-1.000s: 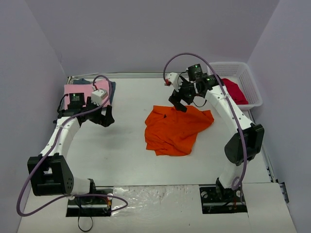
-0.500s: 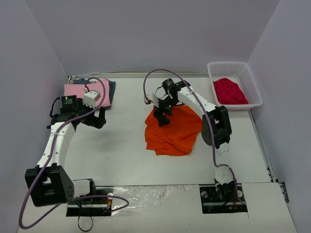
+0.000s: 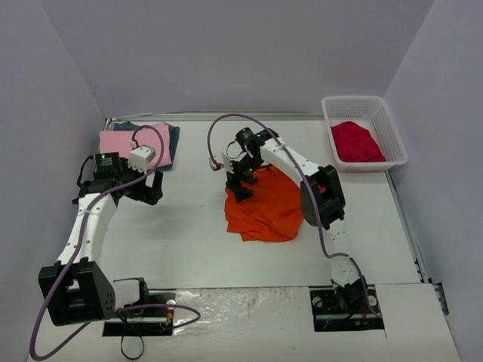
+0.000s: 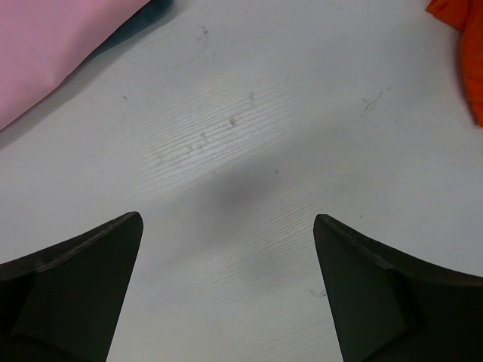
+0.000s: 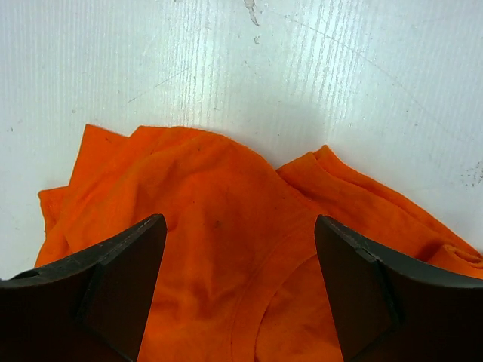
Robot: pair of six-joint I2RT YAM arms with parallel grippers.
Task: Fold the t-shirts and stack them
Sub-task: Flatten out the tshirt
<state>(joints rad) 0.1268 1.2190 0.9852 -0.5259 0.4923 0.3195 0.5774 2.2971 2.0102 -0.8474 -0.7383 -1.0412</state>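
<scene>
The orange t-shirt's collar seam is beside one finger; my right gripper will shift, pinch that seam (image 5: 303, 216), then pull the crumpled t-shirt toward the basket.
A crumpled bright orange t-shirt (image 3: 268, 205) lies in the middle of the table. My right gripper (image 3: 240, 186) is open over its far left edge; in the right wrist view the orange cloth (image 5: 226, 249) and its collar seam lie between the spread fingers. A folded pink t-shirt (image 3: 121, 140) lies on a dark blue-grey one (image 3: 173, 137) at the far left. My left gripper (image 3: 149, 190) is open and empty over bare table, right of and nearer than that stack. The pink corner (image 4: 53, 45) shows in the left wrist view. A crimson t-shirt (image 3: 358, 142) lies in the basket.
A white lattice basket (image 3: 392, 127) stands at the far right corner. Purple cables loop over both arms. The table (image 3: 189, 241) is walled on the left, back and right sides.
My right arm has swung left from near the basket and come down over the orange shirt's far left edge; the shirt's right corner is now hidden under the arm. My left gripper has drifted slightly left and nearer.
</scene>
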